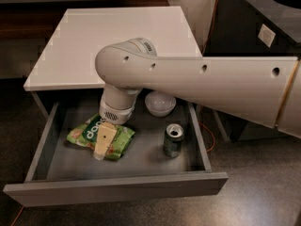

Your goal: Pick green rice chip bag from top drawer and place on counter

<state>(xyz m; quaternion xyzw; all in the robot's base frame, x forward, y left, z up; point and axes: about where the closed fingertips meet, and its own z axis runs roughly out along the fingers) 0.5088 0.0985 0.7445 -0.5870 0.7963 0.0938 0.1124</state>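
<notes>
I will pinch the middle (103, 139) of the green rice chip bag between its two ends.
The green rice chip bag (84, 134) lies flat in the left-middle of the open top drawer (117, 188), on its grey floor. My gripper (104, 144) reaches down from the big white arm into the drawer. It sits right over the middle of the bag and covers part of it. Whether it touches the bag cannot be told. The counter (108, 36) is the white top slab behind and above the drawer, with nothing on it in view.
A white bowl (160, 103) stands at the back of the drawer, to the right of the gripper. A dark green drink can (173, 139) stands upright at the drawer's right. A dark black cabinet (263, 32) stands to the right. An orange cable (210, 138) runs beside the drawer.
</notes>
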